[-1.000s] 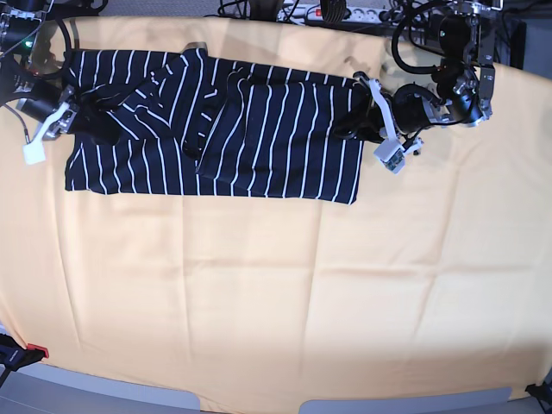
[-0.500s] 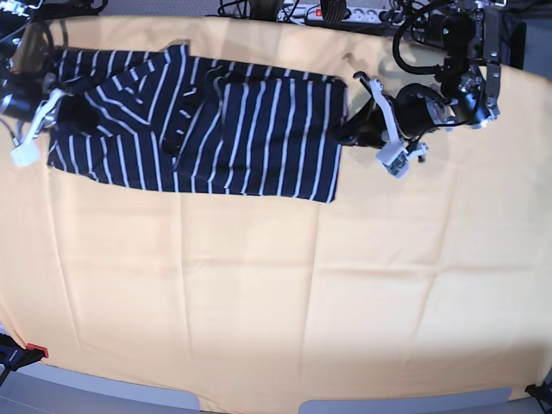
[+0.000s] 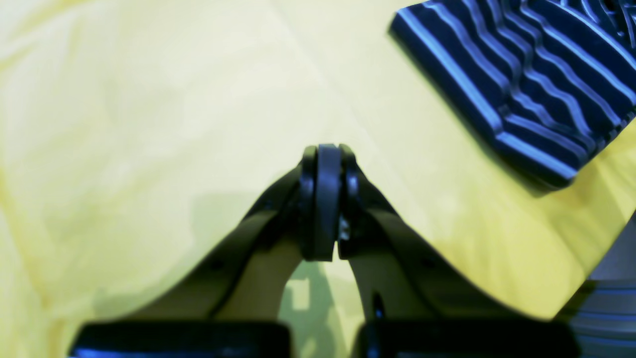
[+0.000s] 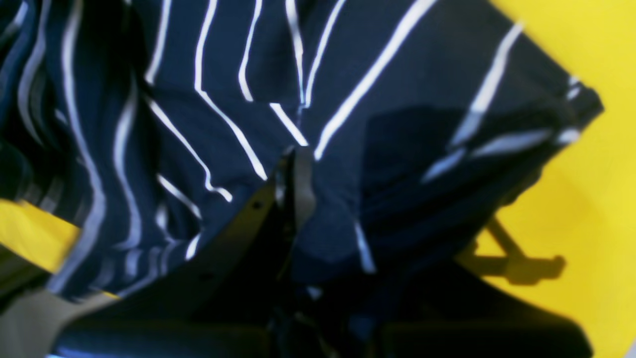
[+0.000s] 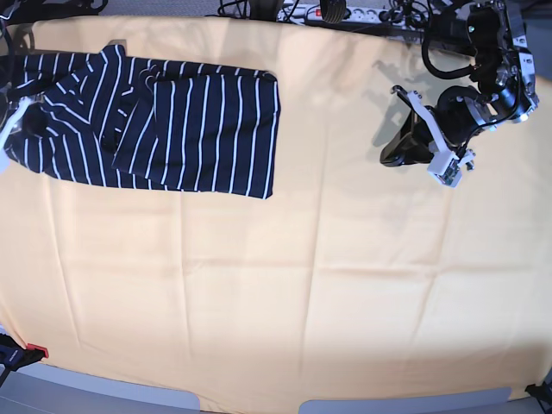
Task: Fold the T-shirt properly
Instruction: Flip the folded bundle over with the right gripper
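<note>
My right gripper should release the bunched end of the T-shirt above the striped panel [image 5: 242,127] and let it come down just past the edge that faces my left gripper.
The T-shirt [image 5: 190,121], dark navy with thin white stripes, lies partly folded at the back left of the table. My right gripper [image 5: 26,121] is at its left end. In the right wrist view this gripper [image 4: 295,161] is shut on a bunch of the T-shirt [image 4: 348,99]. My left gripper [image 5: 388,158] hovers at the back right, well apart from the shirt. The left wrist view shows it [image 3: 323,154] shut with nothing in it above the yellow cloth, and a corner of the T-shirt [image 3: 521,84] lies at the upper right.
A yellow-orange cloth [image 5: 285,285] covers the whole table. A power strip [image 5: 341,13] and cables lie beyond the back edge. A red clamp [image 5: 34,350] sits at the front left corner.
The T-shirt has slid well to the left with my right gripper at its left end. My left gripper has left the shirt's right edge and moved to the right.
</note>
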Robot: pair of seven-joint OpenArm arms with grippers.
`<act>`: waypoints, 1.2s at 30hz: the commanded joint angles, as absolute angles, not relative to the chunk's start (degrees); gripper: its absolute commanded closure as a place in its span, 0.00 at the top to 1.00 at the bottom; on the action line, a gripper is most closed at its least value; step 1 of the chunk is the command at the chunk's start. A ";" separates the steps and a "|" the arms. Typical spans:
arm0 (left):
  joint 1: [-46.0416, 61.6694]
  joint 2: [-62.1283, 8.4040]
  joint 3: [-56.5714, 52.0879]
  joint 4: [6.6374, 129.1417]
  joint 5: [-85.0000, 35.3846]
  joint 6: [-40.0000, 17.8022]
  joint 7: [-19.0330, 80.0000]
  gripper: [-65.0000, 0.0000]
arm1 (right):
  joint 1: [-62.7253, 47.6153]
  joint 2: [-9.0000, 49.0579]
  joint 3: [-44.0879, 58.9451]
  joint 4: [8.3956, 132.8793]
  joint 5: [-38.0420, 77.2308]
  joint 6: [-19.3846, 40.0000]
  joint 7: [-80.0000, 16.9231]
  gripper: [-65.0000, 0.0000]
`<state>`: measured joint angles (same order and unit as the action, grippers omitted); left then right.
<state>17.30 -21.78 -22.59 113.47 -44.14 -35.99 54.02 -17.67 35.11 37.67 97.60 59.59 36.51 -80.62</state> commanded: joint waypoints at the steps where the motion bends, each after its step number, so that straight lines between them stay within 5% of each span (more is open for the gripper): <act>1: 17.50 -22.24 -23.07 114.30 -45.21 -36.01 52.75 0.00 | -17.47 36.84 39.09 99.90 61.65 35.57 -79.75 0.00; 6: 18.96 -22.24 -23.05 114.26 -46.17 -36.03 52.73 0.00 | -18.02 33.12 42.39 110.30 64.88 34.92 -80.00 0.00; 17: 19.86 -22.24 -23.05 114.26 -46.37 -36.03 52.80 0.00 | -23.20 14.11 36.25 133.08 78.32 40.00 -80.00 0.00; 24: 20.64 -22.22 -23.05 114.26 -47.31 -36.03 52.97 0.00 | -20.91 8.36 22.61 132.62 70.83 40.00 -75.77 0.00; 32: 20.64 -22.24 -23.05 114.26 -47.51 -36.03 52.97 0.00 | -16.25 8.23 7.05 123.28 59.33 40.00 -71.53 0.00; 33: 20.67 -22.24 -23.05 114.26 -47.51 -36.01 52.95 0.00 | -15.51 8.25 5.63 121.93 59.27 40.00 -71.53 0.03; 36: 20.64 -22.24 -23.05 114.26 -47.51 -36.01 52.93 0.00 | -13.76 8.29 1.63 119.15 59.83 40.00 -71.55 0.52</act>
